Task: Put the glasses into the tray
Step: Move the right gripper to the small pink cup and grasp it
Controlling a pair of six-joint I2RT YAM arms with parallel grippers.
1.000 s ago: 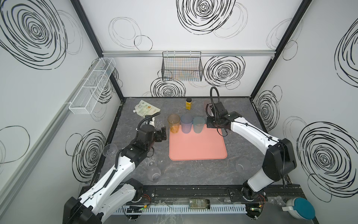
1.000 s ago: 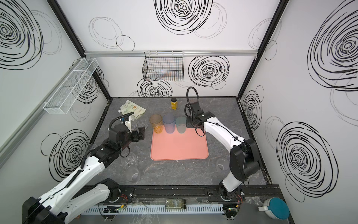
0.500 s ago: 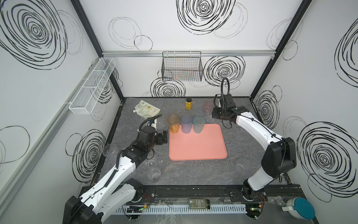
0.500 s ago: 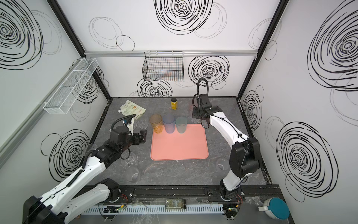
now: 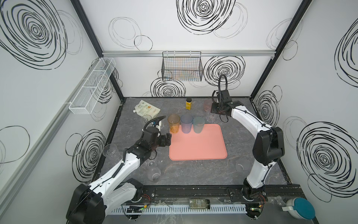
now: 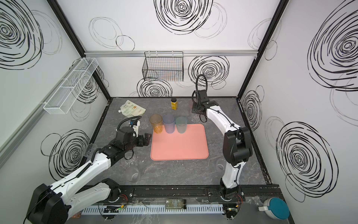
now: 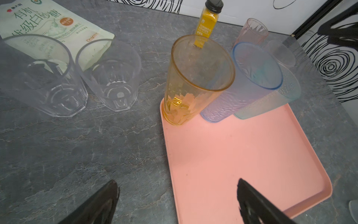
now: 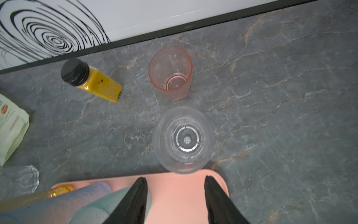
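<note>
My right gripper will grip the rim of the pink glass (image 5: 211, 100) (image 8: 191, 71) behind the clear glass on the side away from the yellow bottle.
The salmon-pink tray (image 5: 197, 147) lies mid-table. An orange glass (image 5: 173, 123), a blue glass (image 5: 186, 123) and a teal glass (image 5: 198, 124) stand in a row along its far edge. A pink glass (image 8: 170, 71) and a clear glass (image 8: 184, 139) stand on the table behind the tray's far right corner. My right gripper (image 8: 175, 178) hovers open and empty over that corner, just short of the clear glass. My left gripper (image 7: 177, 183) is open wide and empty, straddling the tray's left rim (image 7: 168, 147). Two clear glasses (image 7: 110, 75) stand left of the orange one.
A yellow bottle with a black cap (image 5: 188, 103) stands near the back wall, and a pale green pouch (image 5: 146, 110) lies at the back left. More clear glasses sit near the left arm (image 5: 154, 173) and at the front right (image 5: 240, 164). A black wire basket (image 5: 182, 67) hangs on the back wall.
My right gripper has drawn back from beside the teal glass toward the back wall, above the clear glass. The left gripper has shifted slightly along the tray's left edge.
</note>
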